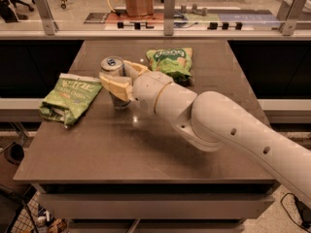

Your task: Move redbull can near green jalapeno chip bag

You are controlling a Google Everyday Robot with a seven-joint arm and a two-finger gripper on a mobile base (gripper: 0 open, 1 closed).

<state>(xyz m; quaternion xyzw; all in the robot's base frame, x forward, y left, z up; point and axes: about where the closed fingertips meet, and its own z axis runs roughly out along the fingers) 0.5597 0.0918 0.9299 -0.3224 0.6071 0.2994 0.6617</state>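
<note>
Next, my gripper lets go of the redbull can on the table [106, 111] against the inner edge of the green jalapeno chip bag.
The redbull can [112, 65] is held upright just above the table, silver lid up, left of centre. My gripper [117, 74] reaches in from the right with its cream fingers [115, 87] on either side of the can, closed against it. The can's middle is hidden behind the front finger. The green jalapeno chip bag [68, 95], light green with white lettering, lies flat to the left of the can, a short gap away.
A brighter green chip bag [170, 61] lies behind and right of the can, close to my wrist. The brown table [146, 149] has dark drop-offs on both sides. A glass rail with posts [168, 8] runs along the back.
</note>
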